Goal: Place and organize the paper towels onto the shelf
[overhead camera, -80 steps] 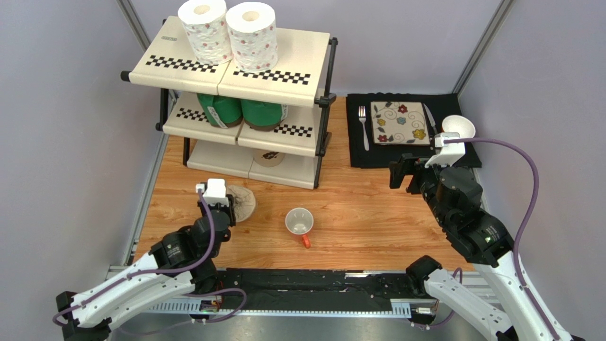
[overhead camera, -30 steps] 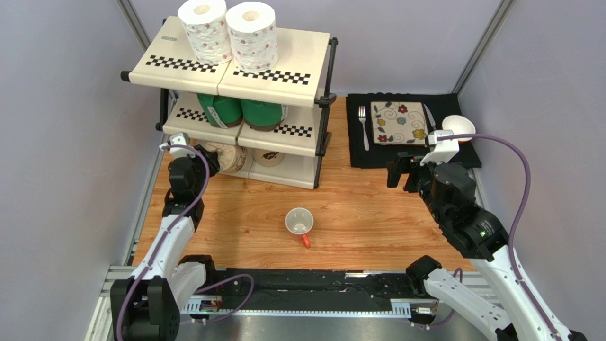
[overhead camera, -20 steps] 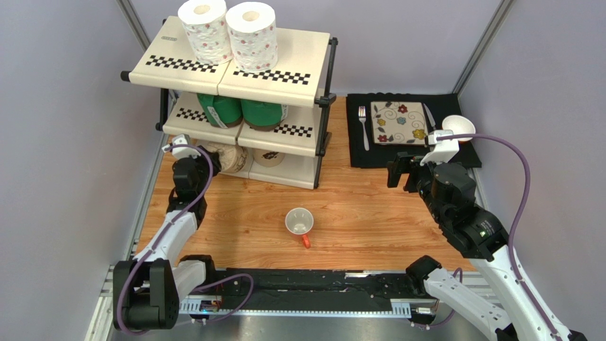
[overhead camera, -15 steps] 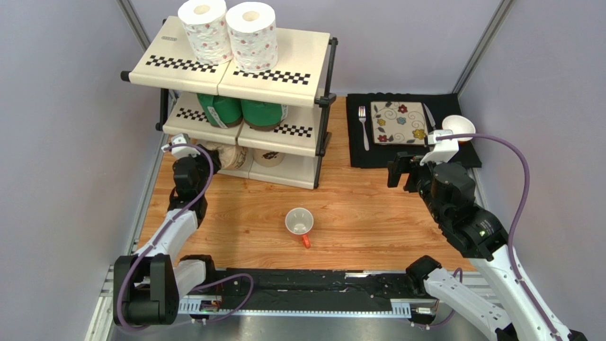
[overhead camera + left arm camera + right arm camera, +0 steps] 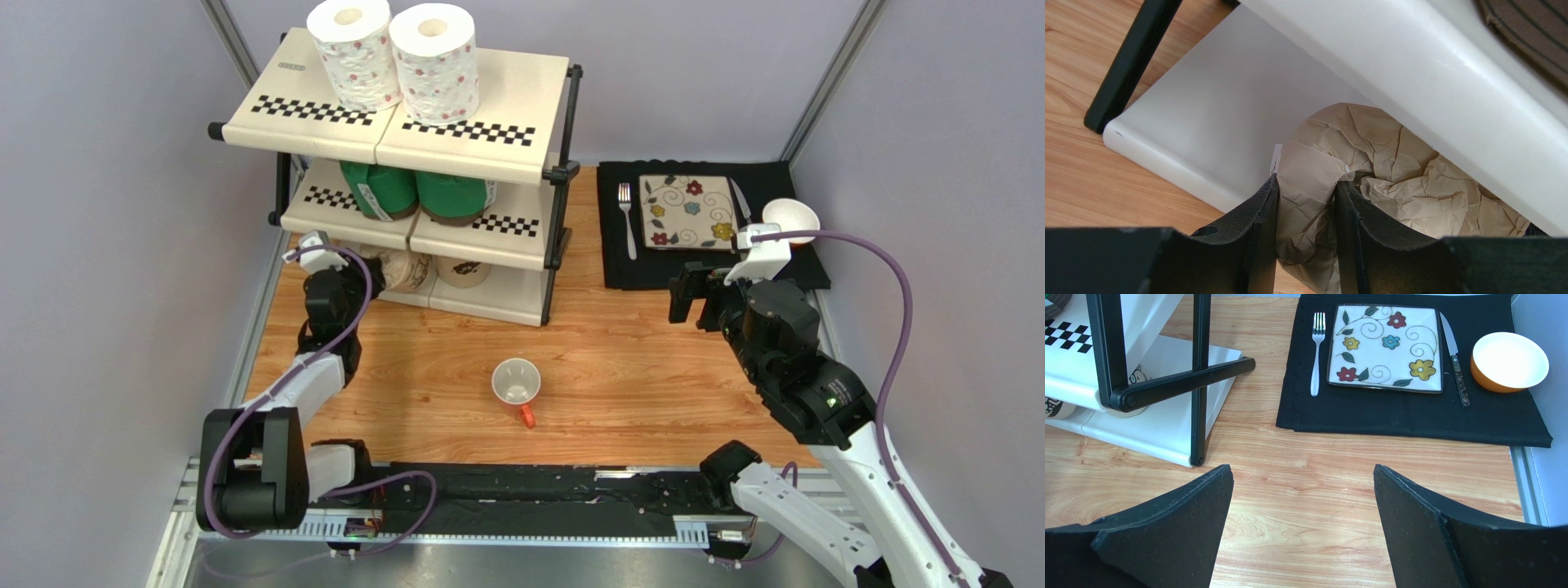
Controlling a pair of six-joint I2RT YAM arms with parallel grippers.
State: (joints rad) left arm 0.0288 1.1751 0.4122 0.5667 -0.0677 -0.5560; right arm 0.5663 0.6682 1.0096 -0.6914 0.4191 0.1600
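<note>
Next, my left gripper releases its tan-brown roll on the bottom level [image 5: 413, 271] [image 5: 1364, 193], next to the other tan-brown roll.
The shelf [image 5: 515, 116] stands at the back left. Two white floral rolls [image 5: 353, 52] stand on its top tier and two green rolls [image 5: 417, 190] on the middle tier. One tan-brown roll [image 5: 463, 271] sits on the bottom tier. My left gripper [image 5: 356, 272] is shut on the other tan-brown roll [image 5: 1364, 165], pinching its crumpled wrapper, and holds it over the left part of the bottom tier [image 5: 1198, 116], under the middle tier. My right gripper [image 5: 1303, 478] is open and empty above the wood table, right of the shelf.
A white mug with a red handle [image 5: 516, 385] lies on the table in front of the shelf. A black placemat [image 5: 785, 270] at the back right holds a floral plate [image 5: 689, 211], fork, knife and an orange bowl [image 5: 791, 221].
My left arm carried the tan-brown roll from the table to the shelf's left front and pushed it rightward in under the middle tier. The right arm has barely moved.
</note>
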